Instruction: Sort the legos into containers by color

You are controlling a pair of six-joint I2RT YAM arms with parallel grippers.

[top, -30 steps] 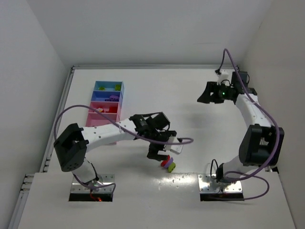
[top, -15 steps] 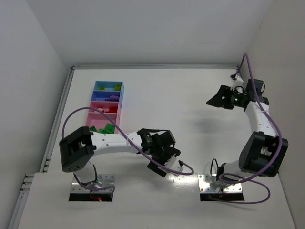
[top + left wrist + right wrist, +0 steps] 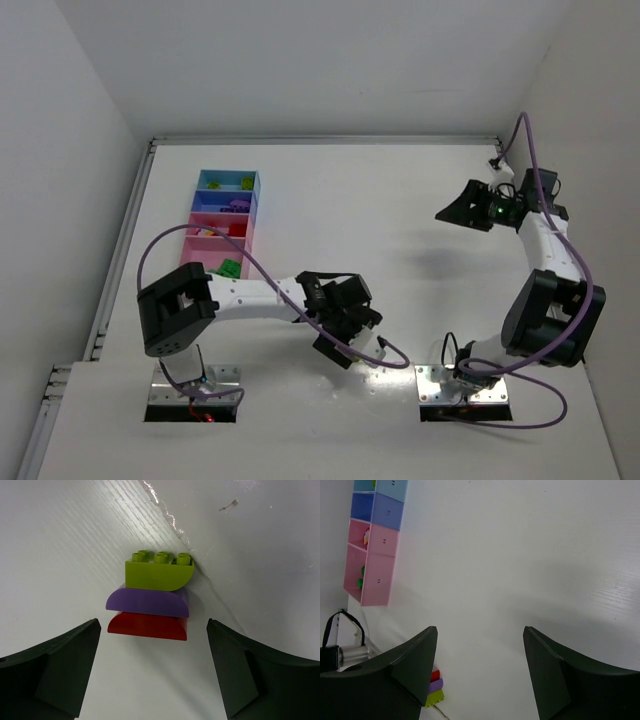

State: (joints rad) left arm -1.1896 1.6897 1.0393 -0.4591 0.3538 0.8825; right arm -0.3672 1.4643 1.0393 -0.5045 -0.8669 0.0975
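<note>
My left gripper will hold the red lego (image 3: 147,626) so my right gripper can pull off the rest, as red, purple and yellow-green legos are joined in one stack.
A stack of three legos (image 3: 152,597), yellow-green on purple on red, lies on the white table just ahead of my left gripper (image 3: 347,336). That gripper is open, its dark fingers (image 3: 65,670) standing either side of the stack without touching it. In the top view the gripper hides the stack. My right gripper (image 3: 480,628) is open and empty, high at the far right (image 3: 456,208); its view shows the stack (image 3: 434,689) far below. The containers (image 3: 250,215) stand at the back left and hold yellow-green, purple, red and green legos (image 3: 228,267).
A ragged seam (image 3: 167,517) runs across the table right behind the stack, near the front edge. The left arm's purple cable (image 3: 160,245) loops over the containers. White walls close the table at the back and on both sides.
My left gripper has dropped toward the near edge and now covers the stack in the top view. The right arm has swung further right and slightly to the front.
</note>
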